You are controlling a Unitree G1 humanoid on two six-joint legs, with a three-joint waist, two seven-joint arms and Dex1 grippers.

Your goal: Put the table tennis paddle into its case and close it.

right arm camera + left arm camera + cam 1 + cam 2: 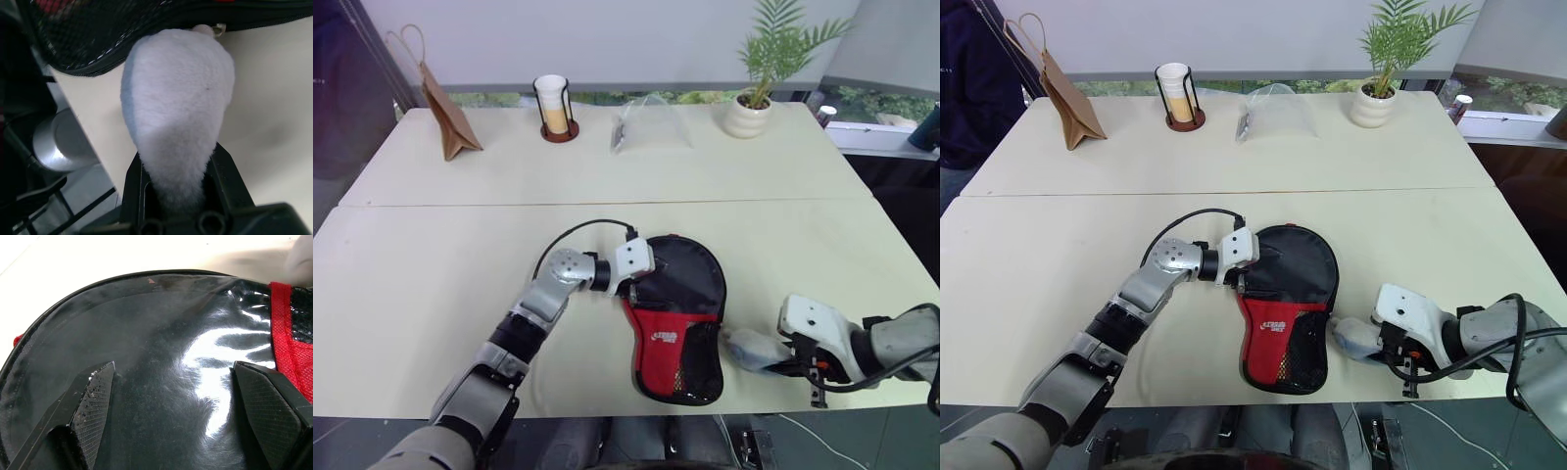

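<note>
I need to let go of the grey fish charm with my right gripper on the bare table (791, 341) beside the case's mesh pocket.
The case (683, 279) lies flat on the table near its front edge, with its black round end away from me and its red logo panel and mesh pocket (674, 352) towards me. My left gripper (171, 377) is open, and its fingers (95, 401) are spread low over the glossy black round part at the case's left edge. A grey fluffy fish charm (178, 98) hangs off the case's right side. My right gripper (176, 161) is shut on the charm (749, 348). The table tennis paddle is hidden.
Along the table's far edge stand a brown paper bag (450, 117), a cup in a black holder (553, 106), a clear plastic bag (651, 127) and a potted plant (754, 108). The case's narrow end lies close to the table's front edge (607, 409).
</note>
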